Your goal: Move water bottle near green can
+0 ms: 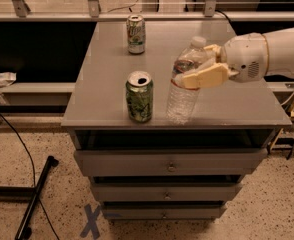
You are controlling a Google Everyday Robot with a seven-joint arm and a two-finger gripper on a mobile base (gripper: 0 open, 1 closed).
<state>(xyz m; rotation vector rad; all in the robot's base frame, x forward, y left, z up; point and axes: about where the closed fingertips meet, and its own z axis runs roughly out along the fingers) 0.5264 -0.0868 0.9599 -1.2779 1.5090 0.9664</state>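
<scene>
Next, my gripper releases the water bottle close beside the green can at the cabinet top's front edge (168, 118). The bottle is now tilted near that can.
The water bottle (185, 81) is a clear ribbed bottle with a white cap and a red-and-white label band. It is tilted, its base near the front of the grey cabinet top (107, 74). My gripper (203, 68) comes in from the right and is shut on the bottle's upper body. The green can (139, 97), dark green with a mottled pattern and a silver top, stands upright near the front edge, just left of the bottle with a small gap between them.
A paler silver-green can (135, 34) stands at the back of the cabinet top. Drawers (170, 161) are below the top. A black stand leg (36, 196) and cable lie on the floor at the left. A rail (137, 15) runs behind.
</scene>
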